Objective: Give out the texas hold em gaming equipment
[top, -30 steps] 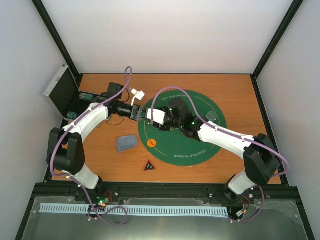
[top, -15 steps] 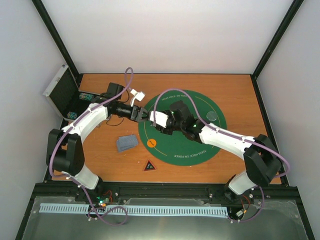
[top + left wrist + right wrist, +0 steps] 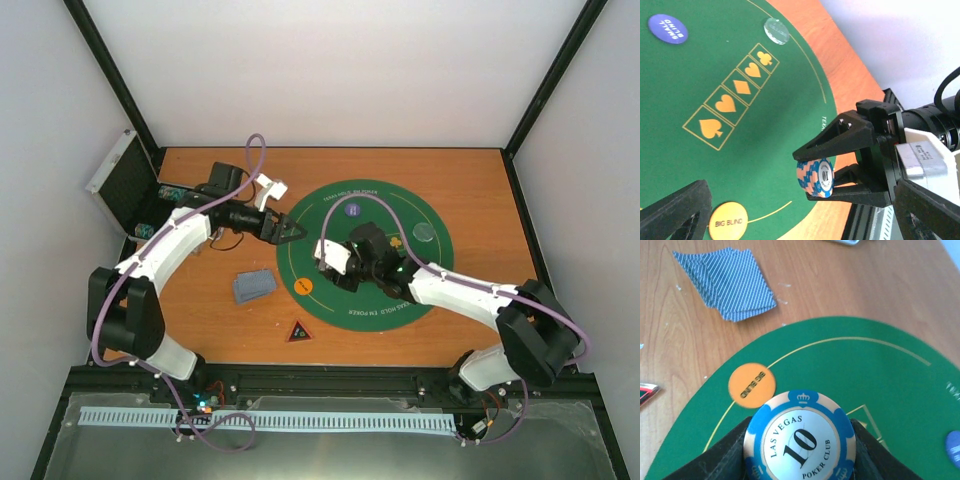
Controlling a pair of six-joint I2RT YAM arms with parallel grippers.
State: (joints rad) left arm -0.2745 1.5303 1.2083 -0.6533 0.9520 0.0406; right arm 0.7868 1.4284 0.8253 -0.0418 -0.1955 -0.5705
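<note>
The robot's right gripper will set the stack of chips down on the yellow line (image 3: 315, 296) (image 3: 726, 426) beside the orange big blind disc. The stack is now held above the green mat.
My right gripper (image 3: 335, 262) is shut on a small stack of blue-and-orange "10" chips (image 3: 800, 439), held on edge above the green mat (image 3: 400, 290). The stack also shows in the left wrist view (image 3: 815, 177), between the right gripper's black fingers (image 3: 840, 137). My left gripper (image 3: 287, 232) is open and empty over the mat's left edge, pointing at the right gripper. An orange big blind disc (image 3: 304, 286), a purple-blue small blind disc (image 3: 352, 210) and a clear disc (image 3: 425, 232) lie on the mat. A folded blue-and-white striped cloth (image 3: 253, 285) and the red-edged triangle (image 3: 298, 331) lie on the wood.
The open silver case (image 3: 120, 180) stands at the table's left edge with more chips (image 3: 168, 190) inside. Black frame posts and white walls close in the table.
The two grippers were tip to tip at the mat's left edge. The right gripper has since drawn back toward the near side with the chip stack. The left gripper has stayed near the edge.
</note>
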